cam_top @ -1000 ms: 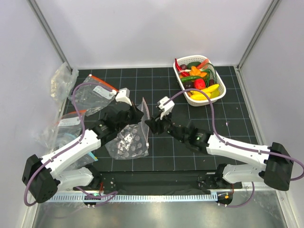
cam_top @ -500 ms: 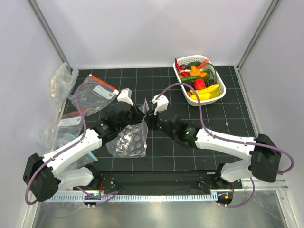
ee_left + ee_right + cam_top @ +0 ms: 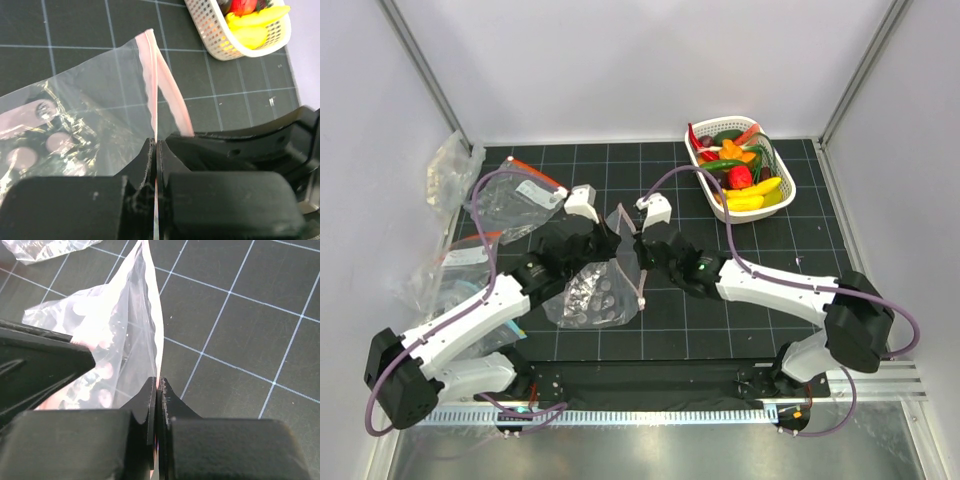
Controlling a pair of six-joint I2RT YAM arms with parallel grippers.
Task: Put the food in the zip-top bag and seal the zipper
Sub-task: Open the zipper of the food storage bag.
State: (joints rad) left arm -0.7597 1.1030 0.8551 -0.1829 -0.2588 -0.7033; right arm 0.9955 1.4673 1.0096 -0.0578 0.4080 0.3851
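Observation:
The bag's opening is a narrow slit between my grippers. My left gripper needs to take a new grip on its zipper edge (image 3: 153, 112) and hold the bag's opening wide before food goes in.
The clear zip-top bag (image 3: 603, 290) with pale dots is held up over the mat at centre. Its pale pink zipper (image 3: 640, 280) runs along the mouth edge. My left gripper (image 3: 611, 240) is shut on one lip of the zipper (image 3: 150, 75). My right gripper (image 3: 640, 246) is shut on the other lip (image 3: 159, 347), right beside the left one. The bag (image 3: 115, 330) hangs to the left of my right fingers. The food, bananas (image 3: 760, 192) and peppers among it, lies in the white basket (image 3: 740, 213) at the back right.
Clear bags with orange-red strips (image 3: 515, 195) (image 3: 460, 262) and crumpled plastic (image 3: 450, 170) lie at the left edge. The basket (image 3: 220, 42) also shows at the top right of the left wrist view. Metal frame posts stand at the back corners.
My right gripper has moved left to the bag's mouth and shut on the zipper strip. The bag's mouth edge now hangs between the two grippers. The left gripper has kept its hold.

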